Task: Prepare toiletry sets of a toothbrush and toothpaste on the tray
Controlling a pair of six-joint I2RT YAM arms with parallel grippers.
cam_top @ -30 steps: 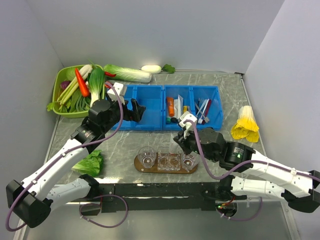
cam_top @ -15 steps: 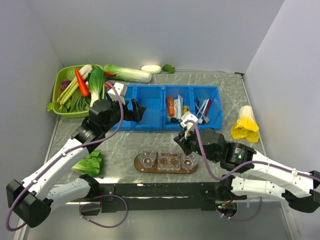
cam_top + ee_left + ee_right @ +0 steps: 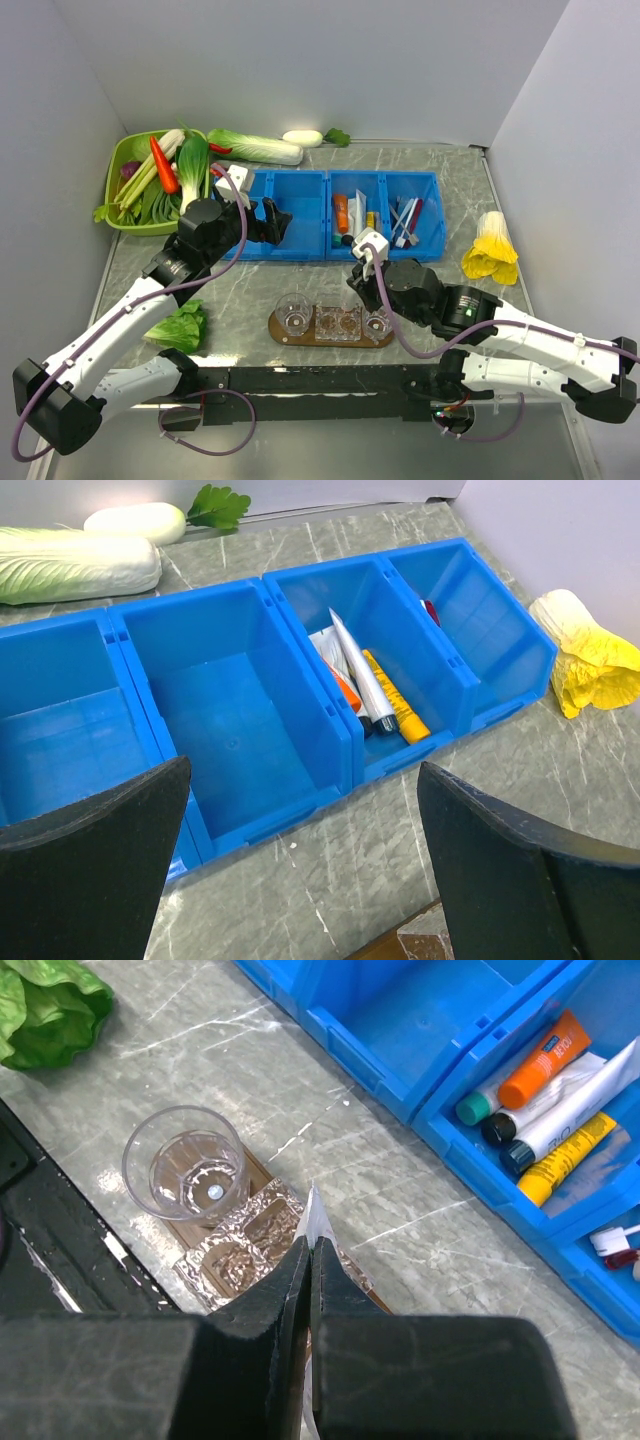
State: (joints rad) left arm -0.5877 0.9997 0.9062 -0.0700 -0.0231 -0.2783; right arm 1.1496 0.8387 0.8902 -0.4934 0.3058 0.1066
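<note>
My right gripper will let go of the white toothpaste tube in the clear square holder (image 3: 347, 319) (image 3: 308, 1312) between the round cups on the tray.
The brown wooden tray (image 3: 300, 339) lies near the front with two cups and a square clear dish on it. My right gripper (image 3: 360, 272) hovers over its right part, shut on a white toothpaste tube (image 3: 313, 1218) whose crimped end sticks out past the gripper (image 3: 310, 1250). Below are the tray (image 3: 262, 1168) and a clear cup (image 3: 193, 1165). More toothpaste (image 3: 358, 212) lies in a blue bin beside an orange tube (image 3: 341, 212). Toothbrushes (image 3: 405, 218) lie in the rightmost bin. My left gripper (image 3: 275, 222) is open and empty above the bins; in the left wrist view the gripper (image 3: 300, 860) frames the front edge of the bins.
Four joined blue bins (image 3: 300, 245) stand behind the tray. A silvery tube (image 3: 360, 675) and a yellow tube (image 3: 395, 695) lie in one. A green basket (image 3: 118, 170) of vegetables is back left. Lettuce (image 3: 178, 325) lies front left, a yellow vegetable (image 3: 492, 250) right.
My right arm has moved down a little over the tray, still holding the tube. The left arm has not moved.
</note>
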